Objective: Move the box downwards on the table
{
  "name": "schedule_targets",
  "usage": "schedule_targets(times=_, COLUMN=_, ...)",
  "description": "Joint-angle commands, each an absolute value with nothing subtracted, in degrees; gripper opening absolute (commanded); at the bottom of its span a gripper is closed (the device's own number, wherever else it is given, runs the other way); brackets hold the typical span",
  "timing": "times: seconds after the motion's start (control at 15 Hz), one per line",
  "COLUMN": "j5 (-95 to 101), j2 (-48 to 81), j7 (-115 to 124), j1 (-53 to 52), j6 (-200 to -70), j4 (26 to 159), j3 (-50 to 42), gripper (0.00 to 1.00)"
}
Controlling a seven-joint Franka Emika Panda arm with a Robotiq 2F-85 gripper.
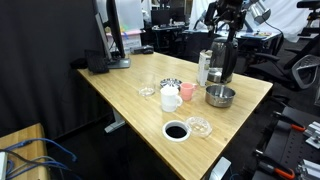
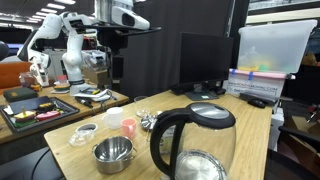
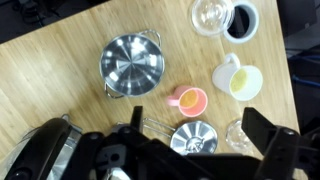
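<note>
My gripper should next move to the top of the upright box (image 1: pixel 206 53) beside the dark kettle and close there.
The box (image 1: pixel 204 68) is a tall whitish-grey carton. It stands upright on the light wood table (image 1: pixel 120 95), close beside the dark kettle (image 1: pixel 222 62). My gripper (image 1: pixel 222 24) hangs high above the kettle and box and touches nothing. It also shows in an exterior view (image 2: pixel 112 40). In the wrist view the gripper (image 3: pixel 195 135) is open and empty, with its fingers spread over the tabletop. The box is partly in the wrist view, at the bottom edge beside the kettle. I can partly make the box out behind the large kettle (image 2: pixel 195 148).
On the table are a steel bowl (image 1: pixel 221 96), a pink cup (image 1: pixel 187 92), a white mug (image 1: pixel 170 98), a glass dish (image 1: pixel 147 90) and a glass bowl (image 1: pixel 199 126). A monitor (image 1: pixel 117 35) stands at the back.
</note>
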State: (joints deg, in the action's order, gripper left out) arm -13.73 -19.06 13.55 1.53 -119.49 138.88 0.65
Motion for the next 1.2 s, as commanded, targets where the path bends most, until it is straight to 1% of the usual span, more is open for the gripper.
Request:
schedule_targets(times=0.0, j5=-11.3, j2=-13.2, j7=17.9, j1=3.7, j6=-124.9, j4=135.4, j3=0.3, gripper=1.0)
schedule_targets(times=0.33, j5=-3.5, j2=-7.0, j7=26.2, j1=5.4, j6=-130.5, j4=133.0, j3=-0.2, gripper=1.0)
schedule_targets(times=0.67, j5=4.4, j2=-2.8, j7=36.1, j1=5.3, j6=-131.8, j4=131.6, j3=-1.0, gripper=1.0)
schedule_targets(times=1.13, j5=2.7, j2=2.7, j7=41.2, j1=4.7, j6=-132.2, j4=127.9, j3=-2.2, gripper=1.0)
